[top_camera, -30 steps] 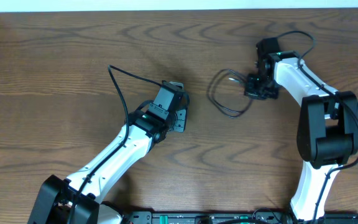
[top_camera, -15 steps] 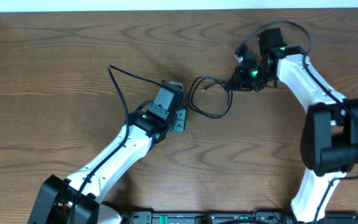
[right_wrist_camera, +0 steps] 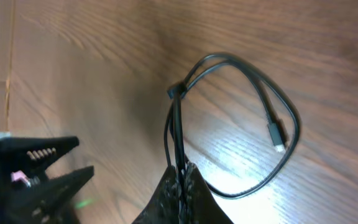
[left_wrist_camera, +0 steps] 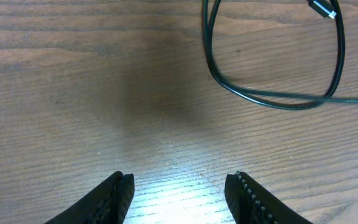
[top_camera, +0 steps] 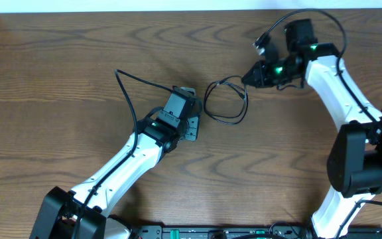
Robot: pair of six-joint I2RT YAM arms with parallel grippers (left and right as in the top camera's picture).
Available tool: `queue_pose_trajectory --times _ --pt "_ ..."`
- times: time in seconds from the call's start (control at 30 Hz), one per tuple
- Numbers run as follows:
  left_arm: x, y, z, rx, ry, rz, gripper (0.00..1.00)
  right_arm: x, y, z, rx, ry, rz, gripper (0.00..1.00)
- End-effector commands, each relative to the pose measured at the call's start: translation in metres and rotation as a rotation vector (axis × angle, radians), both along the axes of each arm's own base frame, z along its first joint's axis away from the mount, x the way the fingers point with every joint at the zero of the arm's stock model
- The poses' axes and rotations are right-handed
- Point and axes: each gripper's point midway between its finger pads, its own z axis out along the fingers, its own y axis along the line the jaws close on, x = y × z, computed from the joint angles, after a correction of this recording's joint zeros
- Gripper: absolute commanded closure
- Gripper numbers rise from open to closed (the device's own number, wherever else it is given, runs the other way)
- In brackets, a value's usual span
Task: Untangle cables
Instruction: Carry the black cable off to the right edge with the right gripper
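Next, my right gripper lets go of the black cable on the bare wood between the thin black piece of cable and the table's far edge.
The black cable (top_camera: 225,122) lies as a small loop on the wooden table, just right of my left gripper. My right gripper (top_camera: 249,78) is shut on two strands of it at the loop's upper right. In the right wrist view the strands run up from the shut jaws (right_wrist_camera: 182,171) into the loop (right_wrist_camera: 253,71), with a small plug end (right_wrist_camera: 276,137) inside it. My left gripper (top_camera: 194,125) is open and empty. In its wrist view the jaws (left_wrist_camera: 179,180) sit apart from the loop (left_wrist_camera: 272,98) ahead. The white cable is out of view.
A thick black robot cable (top_camera: 128,93) arcs from the left arm over the table at left. The table's far edge (top_camera: 178,11) runs along the top. The open left jaws show at the lower left of the right wrist view (right_wrist_camera: 42,168).
My right gripper has moved left and up, dragging the black cable loop toward the left gripper. The left arm has not moved.
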Motion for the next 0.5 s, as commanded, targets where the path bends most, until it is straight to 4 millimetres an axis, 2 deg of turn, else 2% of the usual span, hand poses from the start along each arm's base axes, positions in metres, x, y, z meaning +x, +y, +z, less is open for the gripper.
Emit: queue_pose_trajectory --times 0.0,0.07,0.1,0.2,0.3,0.47 --pt "-0.001 0.004 -0.007 0.017 0.012 0.011 0.46 0.022 -0.027 0.058 -0.020 -0.133 -0.065 0.99" --pt "-0.001 0.004 -0.007 0.017 0.012 0.011 0.46 0.030 -0.050 0.068 -0.109 -0.147 -0.126 0.99" --pt "-0.001 0.004 -0.007 0.017 0.012 0.011 0.46 0.035 -0.069 0.076 -0.191 -0.159 -0.176 0.99" --pt "-0.001 0.004 -0.007 0.017 0.011 0.011 0.46 0.041 -0.108 0.100 -0.349 -0.193 -0.274 0.99" --pt "-0.001 0.003 -0.006 0.016 0.009 0.011 0.46 0.045 -0.139 0.139 -0.445 -0.261 -0.357 0.99" --pt "0.002 0.002 -0.004 0.008 -0.004 0.011 0.46 0.048 -0.173 0.207 -0.511 -0.411 -0.467 0.99"
